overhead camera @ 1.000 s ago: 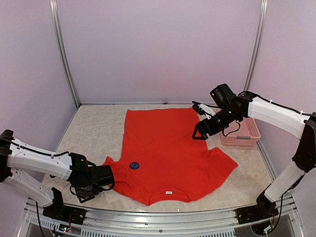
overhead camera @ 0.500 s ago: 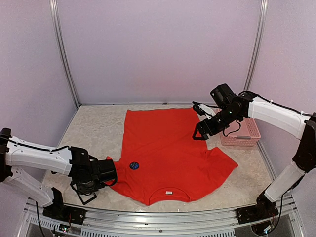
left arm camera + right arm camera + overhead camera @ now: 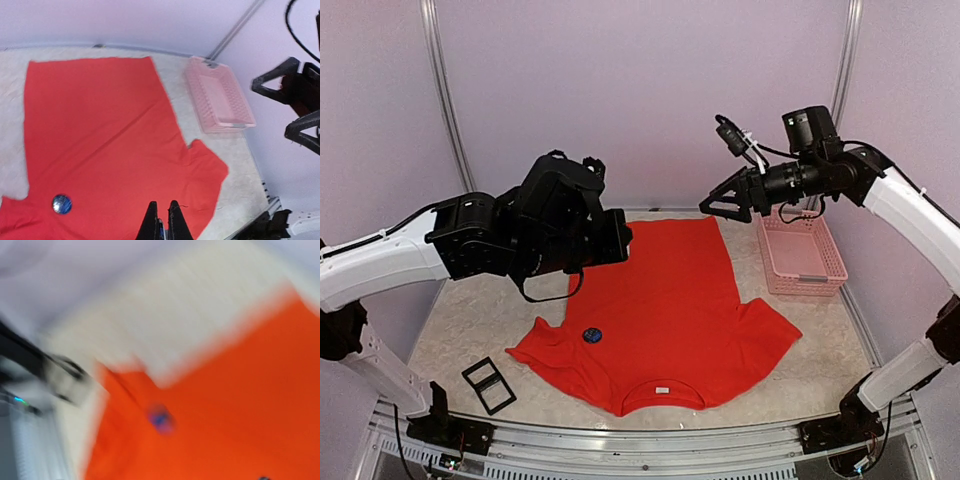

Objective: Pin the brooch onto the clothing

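Observation:
The brooch in my left gripper is too deep between the fingers, so my right gripper will take it before my left gripper grips the brooch's edge (image 3: 160,222).
The clothing, a bright red T-shirt (image 3: 665,290), lies flat on the table with its neckline and white label (image 3: 662,389) toward the near edge. The brooch (image 3: 591,335), a small round blue disc, sits on the shirt near its left sleeve; it also shows in the left wrist view (image 3: 61,203) and, blurred, in the right wrist view (image 3: 160,419). My left gripper (image 3: 623,240) hangs high above the shirt (image 3: 100,130), its fingers (image 3: 161,204) shut on a thin, round white thing. My right gripper (image 3: 717,211) is raised over the shirt's far right corner, open and empty.
A pink basket (image 3: 803,255) stands on the table right of the shirt and shows again in the left wrist view (image 3: 217,95). A small black frame (image 3: 488,385) lies on the table at the near left. Metal posts and pale walls enclose the table.
My left arm has risen from the table beside the left sleeve to high over the shirt, and its jaws have shut. A black frame now shows where it was. My right arm has lifted and pulled back.

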Motion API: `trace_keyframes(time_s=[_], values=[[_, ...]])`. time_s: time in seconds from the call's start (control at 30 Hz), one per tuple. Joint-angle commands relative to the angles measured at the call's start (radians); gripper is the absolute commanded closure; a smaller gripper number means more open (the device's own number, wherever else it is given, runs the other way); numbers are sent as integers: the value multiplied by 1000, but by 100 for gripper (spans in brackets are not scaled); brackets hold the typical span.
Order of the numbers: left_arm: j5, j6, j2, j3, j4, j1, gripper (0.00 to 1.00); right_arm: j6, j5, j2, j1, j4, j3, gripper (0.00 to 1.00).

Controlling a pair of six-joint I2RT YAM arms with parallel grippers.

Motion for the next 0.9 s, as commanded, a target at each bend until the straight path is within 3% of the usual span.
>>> trace_keyframes(time_s=[0.0,0.07,0.2,0.37,0.7,0.87], values=[[242,479,20,65,491,-12,100,65,-436,-80,8,276,30,23],[321,541,37,107,553,-13,100,126,-501,-95,8,399,4,31],[407,600,85,174,591,-14,100,183,-524,-114,8,472,-36,50],[467,621,77,118,762,-14,100,311,-603,-146,10,620,-153,56],[484,627,130,147,766,-15,100,383,-659,-154,14,729,-175,63],[482,611,144,149,767,-14,100,370,-674,-150,15,707,-161,78]])
